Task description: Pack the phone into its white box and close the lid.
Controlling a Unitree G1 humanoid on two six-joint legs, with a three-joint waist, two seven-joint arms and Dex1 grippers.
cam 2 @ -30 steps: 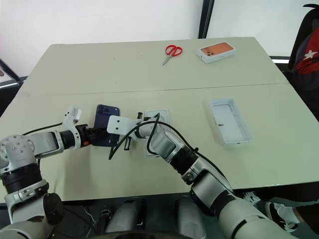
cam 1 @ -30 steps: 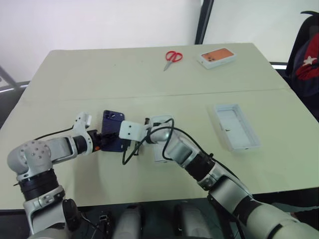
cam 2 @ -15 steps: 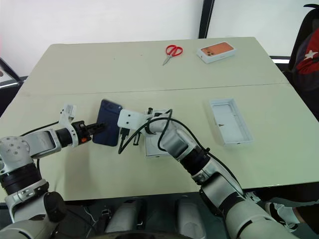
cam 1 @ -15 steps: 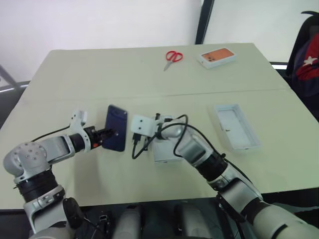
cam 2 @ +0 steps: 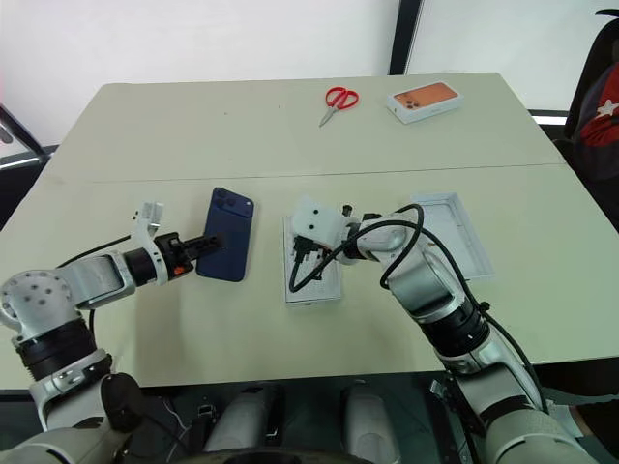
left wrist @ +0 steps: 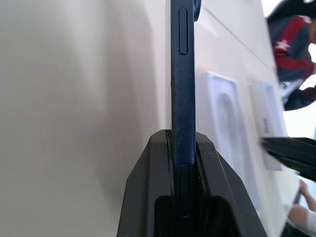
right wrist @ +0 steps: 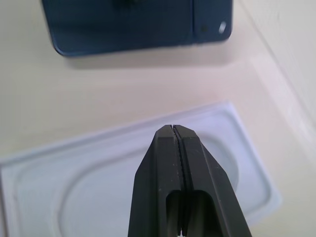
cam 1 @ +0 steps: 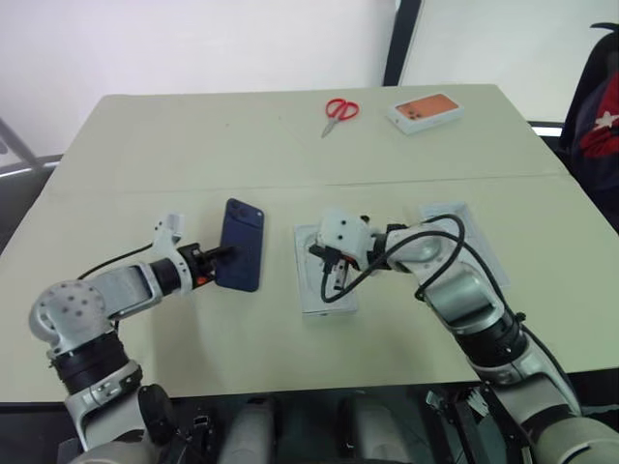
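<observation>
Next, I let go of the phone with my left gripper, laying it flat on the white insert with the rounded hollow [cam 1: 325, 268] [left wrist: 231, 131], under my right gripper.
The dark navy phone [cam 1: 242, 242] hangs tilted just above the table, left of centre. My left gripper [cam 1: 217, 258] is shut on its near edge, and in the left wrist view the phone [left wrist: 182, 74] stands edge-on between the two black fingers [left wrist: 148, 192]. My right gripper [right wrist: 177, 148] is shut and empty, hovering over an open white box [cam 1: 324, 290] with a rounded recess inside, at the table's centre. The rounded recess is in a white insert that lies inside the box, within its low walls. The lid [cam 2: 456, 232] lies open side up to the right, partly behind my right arm.
Red scissors [cam 1: 338, 108] and an orange-topped white box [cam 1: 424, 111] lie at the table's far side. A person in a navy and red jacket [cam 1: 600, 106] is beyond the right edge. A seam crosses the table behind the phone.
My right arm swung right, from beside the phone to above the open white box. My left gripper shut on the phone and raised it a little, tilting it up off the table.
</observation>
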